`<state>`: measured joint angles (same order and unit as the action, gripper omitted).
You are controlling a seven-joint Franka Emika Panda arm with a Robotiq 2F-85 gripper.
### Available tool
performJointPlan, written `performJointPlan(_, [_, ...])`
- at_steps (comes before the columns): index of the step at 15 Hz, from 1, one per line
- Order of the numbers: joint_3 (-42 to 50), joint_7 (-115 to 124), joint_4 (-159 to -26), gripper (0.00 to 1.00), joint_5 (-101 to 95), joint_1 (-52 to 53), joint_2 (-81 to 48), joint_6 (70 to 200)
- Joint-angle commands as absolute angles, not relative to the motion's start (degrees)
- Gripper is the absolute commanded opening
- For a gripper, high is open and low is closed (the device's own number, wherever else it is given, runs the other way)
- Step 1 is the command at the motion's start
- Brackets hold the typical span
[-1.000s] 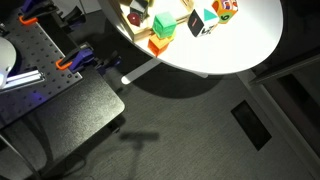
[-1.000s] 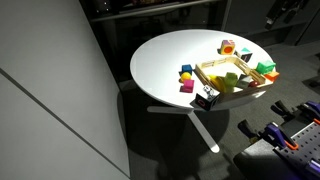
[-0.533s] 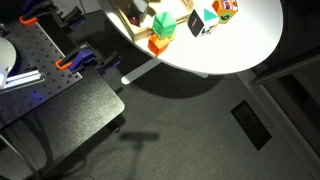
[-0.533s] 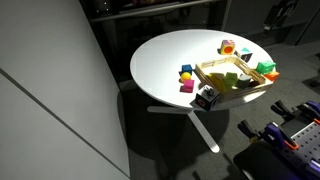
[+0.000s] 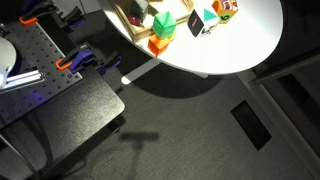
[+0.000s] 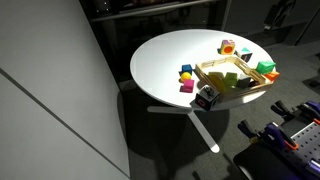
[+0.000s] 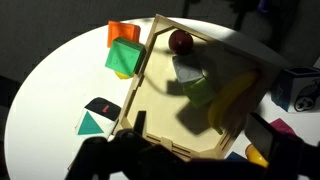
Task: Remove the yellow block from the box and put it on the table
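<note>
The robot's gripper should next move to the lime-tinged yellow block's sides [image 5: 151, 8] [image 7: 200, 93], beside the pale grey block inside the light-wood box, and close there.
In the wrist view the light-wood box [image 7: 150, 75] lies on the white table [image 7: 50, 90]. Inside it are a dark red ball [image 7: 180, 42], a pale grey block [image 7: 188, 68], the lime-tinged yellow block [image 7: 200, 92] in shadow, and a curved yellow piece [image 7: 235, 98]. My gripper [image 7: 200, 140] hovers above the box's near edge, its dark fingers spread apart and empty. Both exterior views show the box [image 6: 212, 68] [image 5: 122, 14] on the table [image 6: 170, 55] [image 5: 240, 40]. I cannot make out the gripper there.
Beside the box lie an orange block [image 7: 120, 32], a green cube [image 7: 124, 57] and a black block with a green face [image 7: 95, 118]. A blue block [image 7: 295, 90] lies on the other side. The table edge [image 6: 140, 85] is close.
In an exterior view something dark has come over the box at the top edge of the picture. The blocks have not moved.
</note>
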<state>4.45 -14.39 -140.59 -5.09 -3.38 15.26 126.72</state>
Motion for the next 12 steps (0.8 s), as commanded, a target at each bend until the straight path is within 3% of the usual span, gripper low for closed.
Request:
performJointPlan(1, [5.0,-15.8,-140.2,1.00,-4.6,-2.8,14.5,126.3])
performJointPlan(12, [5.3,-28.2,-138.8,1.00,-3.7,-2.1,5.5,134.1])
